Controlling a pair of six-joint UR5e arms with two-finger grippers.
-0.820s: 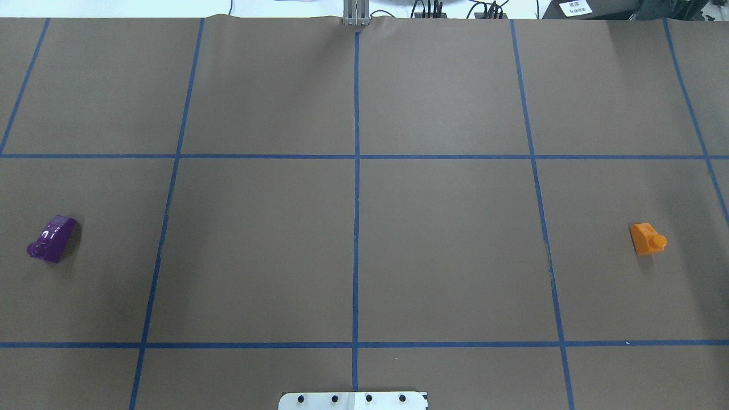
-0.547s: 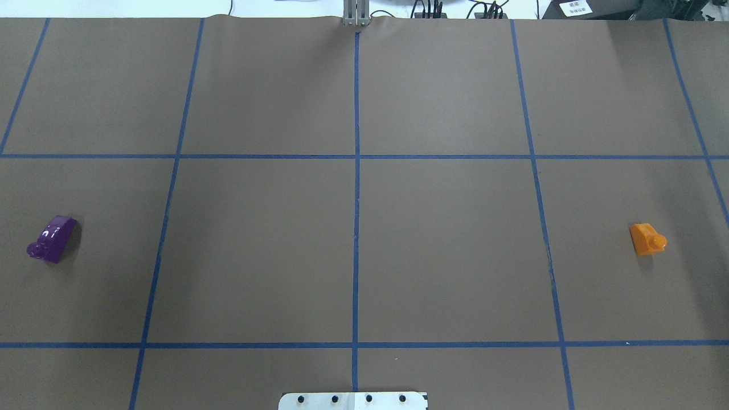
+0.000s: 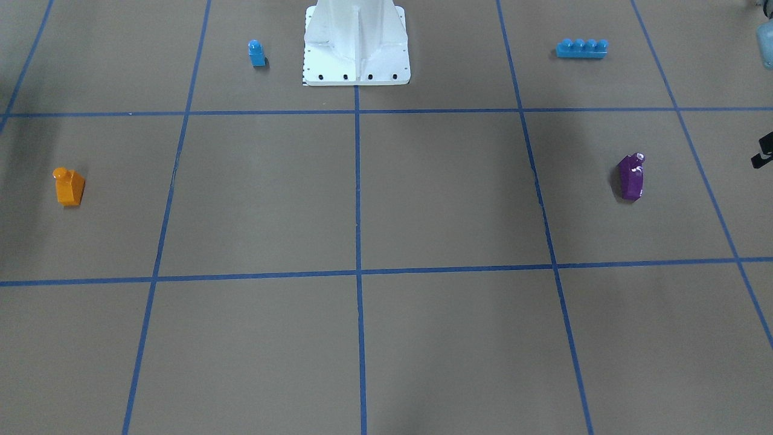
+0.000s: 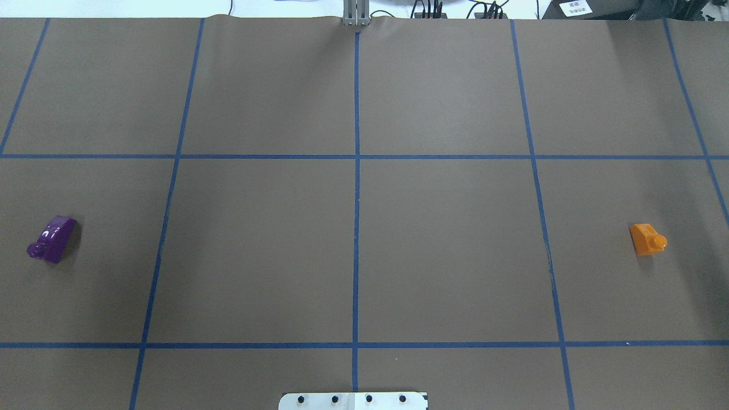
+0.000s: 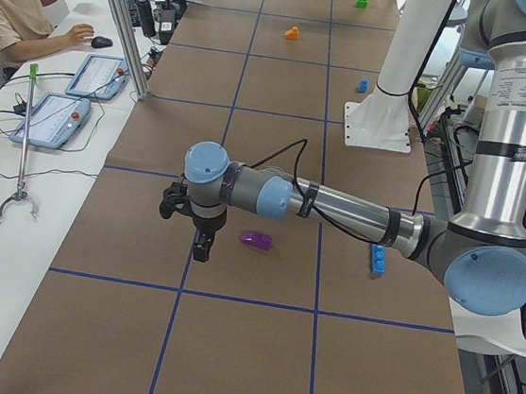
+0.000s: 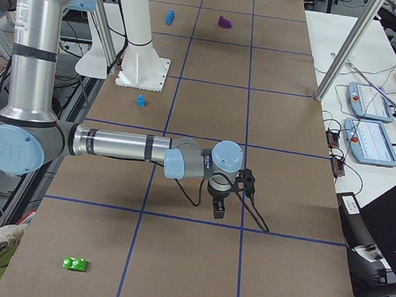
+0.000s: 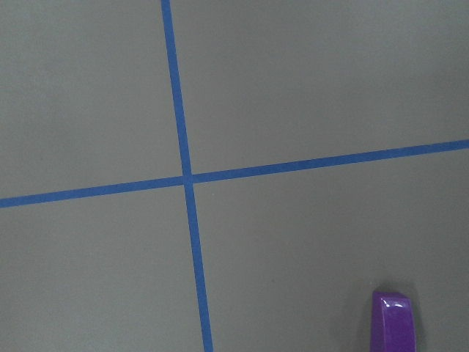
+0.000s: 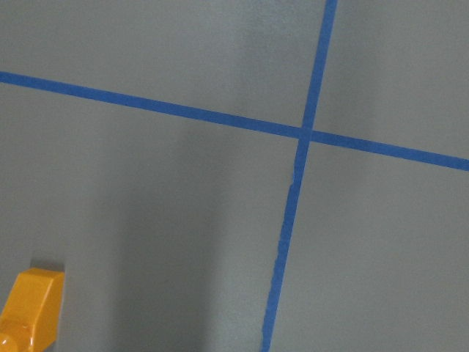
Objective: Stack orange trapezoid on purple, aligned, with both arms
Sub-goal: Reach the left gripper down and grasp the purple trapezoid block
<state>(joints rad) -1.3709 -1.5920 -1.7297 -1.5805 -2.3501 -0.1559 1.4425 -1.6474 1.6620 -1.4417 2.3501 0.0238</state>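
Observation:
I need to next use my left gripper to grab the purple block by its studded end (image 3: 633, 163), the one toward the long blue four-stud brick.
The orange trapezoid (image 4: 646, 239) sits on the brown table at the far right of the overhead view. It also shows in the front view (image 3: 69, 186) and at the bottom left of the right wrist view (image 8: 29, 315). The purple block (image 4: 52, 239) sits at the far left, also in the front view (image 3: 630, 177) and the left wrist view (image 7: 394, 323). My left gripper (image 5: 202, 247) hangs above the table beside the purple block (image 5: 258, 241). My right gripper (image 6: 219, 208) hangs above the table's right end. I cannot tell whether either gripper is open or shut.
A small blue single-stud block (image 3: 256, 53) and a long blue four-stud brick (image 3: 581, 48) lie near the white robot base (image 3: 356, 48). A green block (image 6: 74, 264) lies at the right end. An operator (image 5: 18, 7) sits beside the table.

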